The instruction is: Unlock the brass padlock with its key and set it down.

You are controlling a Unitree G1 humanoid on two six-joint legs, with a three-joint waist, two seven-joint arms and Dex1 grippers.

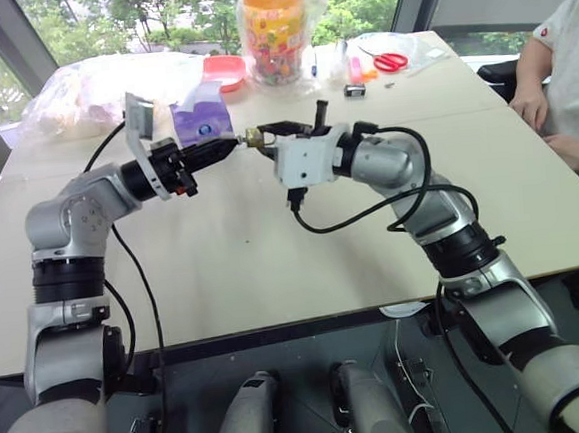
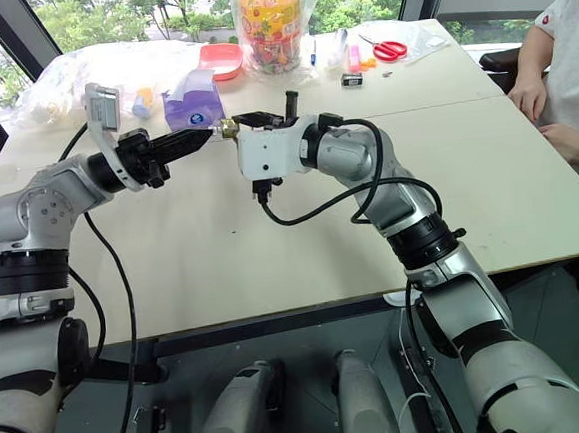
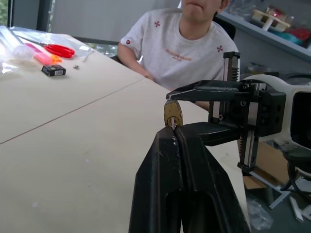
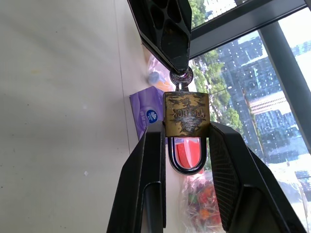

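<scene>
Next, my left gripper takes the brass padlock's body (image 4: 187, 114) after turning the key and frees my right gripper, because the silver shackle points back into my right gripper.
My right gripper (image 4: 187, 133) is shut on the brass padlock (image 4: 186, 114), held in the air above the table with its silver shackle (image 4: 188, 162) closed and pointing back between the fingers. The key (image 4: 181, 77) sits in the padlock's keyhole. My left gripper (image 3: 174, 135) is shut on the key's rounded head. In the left eye view the two grippers meet tip to tip over the table, the left gripper (image 1: 230, 144) just left of the padlock (image 1: 253, 137) and the right gripper (image 1: 263, 134) just right of it.
A person (image 1: 558, 65) sits at the table's right edge. Along the far side stand an orange container (image 1: 275, 27), a red bowl (image 1: 224, 71), a purple tissue pack (image 1: 200, 121), red scissors (image 1: 390, 61) and a small black box (image 1: 354, 90).
</scene>
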